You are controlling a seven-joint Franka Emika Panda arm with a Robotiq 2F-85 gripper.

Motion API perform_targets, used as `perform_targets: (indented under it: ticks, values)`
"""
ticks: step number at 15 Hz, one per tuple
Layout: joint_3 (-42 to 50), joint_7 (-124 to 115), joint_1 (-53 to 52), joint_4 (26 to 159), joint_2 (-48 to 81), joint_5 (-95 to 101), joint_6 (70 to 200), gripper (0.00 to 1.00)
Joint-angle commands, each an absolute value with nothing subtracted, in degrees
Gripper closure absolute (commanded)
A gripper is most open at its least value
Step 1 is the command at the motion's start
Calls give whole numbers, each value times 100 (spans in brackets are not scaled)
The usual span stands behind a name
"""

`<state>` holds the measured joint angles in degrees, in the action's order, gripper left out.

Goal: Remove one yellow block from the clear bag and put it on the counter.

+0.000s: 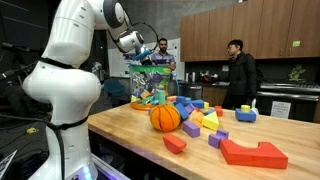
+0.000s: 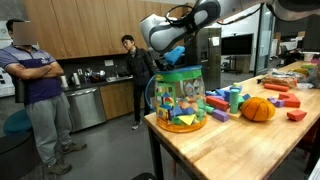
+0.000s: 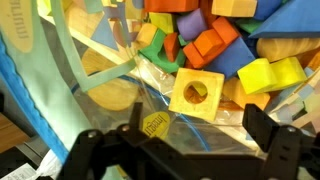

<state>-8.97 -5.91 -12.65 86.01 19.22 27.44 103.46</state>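
Next, my gripper closes on the square yellow block's side (image 3: 214, 97), between its round hole and the neighbouring orange block.
The clear bag (image 1: 150, 86) stands upright on the wooden counter (image 1: 130, 130) near its end; it also shows in an exterior view (image 2: 182, 100), full of mixed coloured blocks. My gripper (image 1: 141, 56) hangs just above the bag's open top (image 2: 172, 56). In the wrist view my gripper (image 3: 197, 125) is open and empty, its fingers either side of the bag's plastic. Just beyond the fingers lies a square yellow block with a round hole (image 3: 195, 92). More yellow blocks (image 3: 270, 75) lie to the right, among orange, blue and green ones.
An orange ball (image 1: 165, 117) (image 2: 257, 110) sits next to the bag. Loose blocks lie along the counter, including a big red one (image 1: 253, 152). People stand nearby (image 1: 240, 75) (image 2: 35, 90). The counter edge (image 2: 165, 140) is close to the bag.
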Motion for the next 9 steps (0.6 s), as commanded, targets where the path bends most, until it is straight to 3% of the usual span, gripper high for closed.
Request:
perform_targets:
  ticks: [1, 9]
  values:
    - [-751, -458, -1288, 8402, 1993, 2556, 10239, 0]
    - [-724, -252, -1267, 8474, 2154, 2126, 10898, 0]
